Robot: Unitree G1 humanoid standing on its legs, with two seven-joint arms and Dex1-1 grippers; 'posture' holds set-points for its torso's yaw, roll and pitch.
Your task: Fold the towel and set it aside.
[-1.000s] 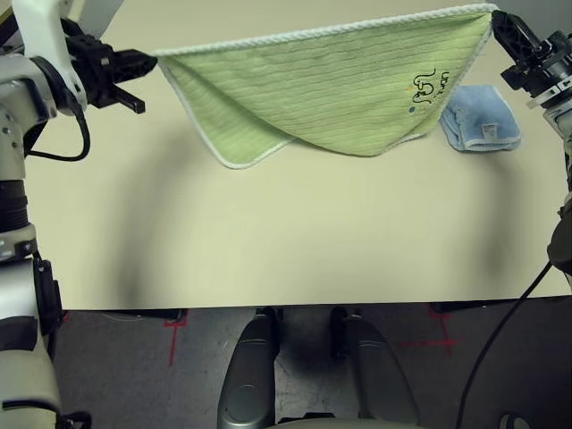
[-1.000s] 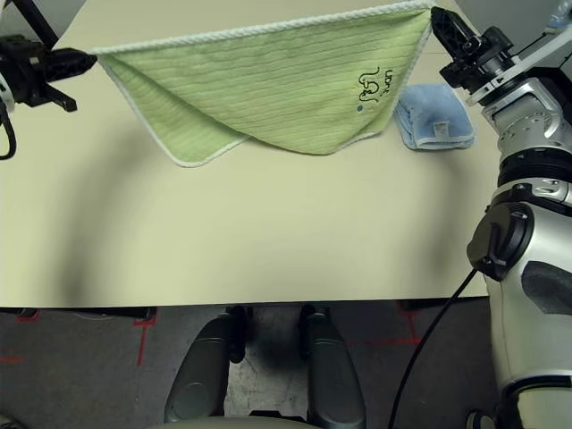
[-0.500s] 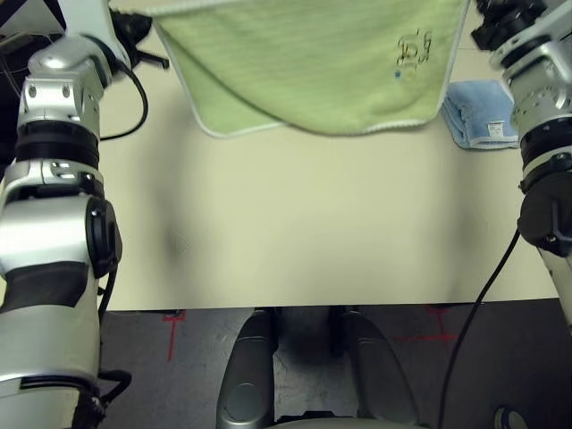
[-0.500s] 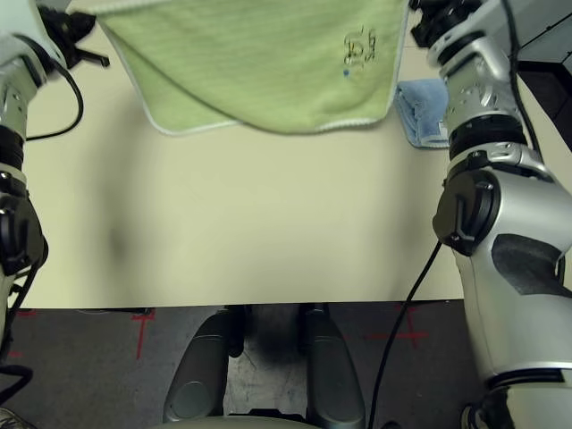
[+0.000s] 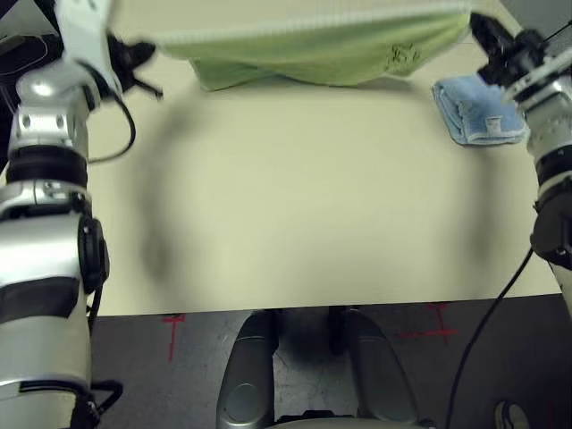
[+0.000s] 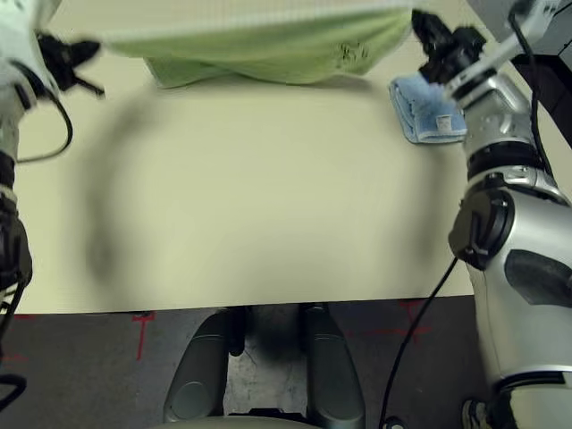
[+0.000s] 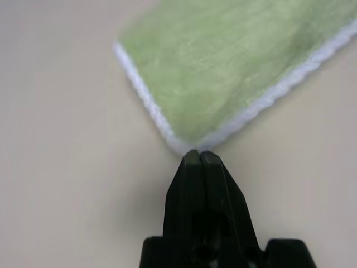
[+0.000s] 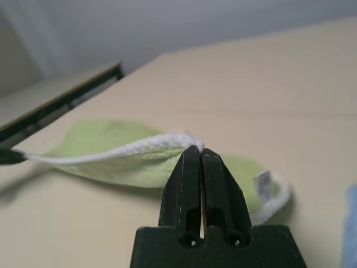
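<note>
Next, my left gripper should draw the green towel's corner back toward my base and down to the tabletop (image 5: 188, 236), beside the long shadow nearest my left gripper. The towel still hangs over the table's far part.
The light green towel (image 5: 304, 49) with white edging hangs stretched between my two grippers over the far part of the table. Its lower fold sags onto the tabletop, and dark lettering shows near its right end. My left gripper (image 7: 195, 155) is shut on the towel's left corner (image 7: 184, 142), out at the far left (image 5: 143, 55). On the far right, my right gripper (image 8: 195, 149) is shut on the white edge (image 8: 167, 140) at the other top corner (image 5: 478, 27).
A smaller light blue towel (image 5: 478, 109) with a white label lies folded at the far right, just below my right gripper. The beige tabletop (image 5: 295, 206) stretches from the green towel to the near edge.
Both arms have carried the towel away from me and lower. It hung free half a second ago; now its lower part rests on the far tabletop.
</note>
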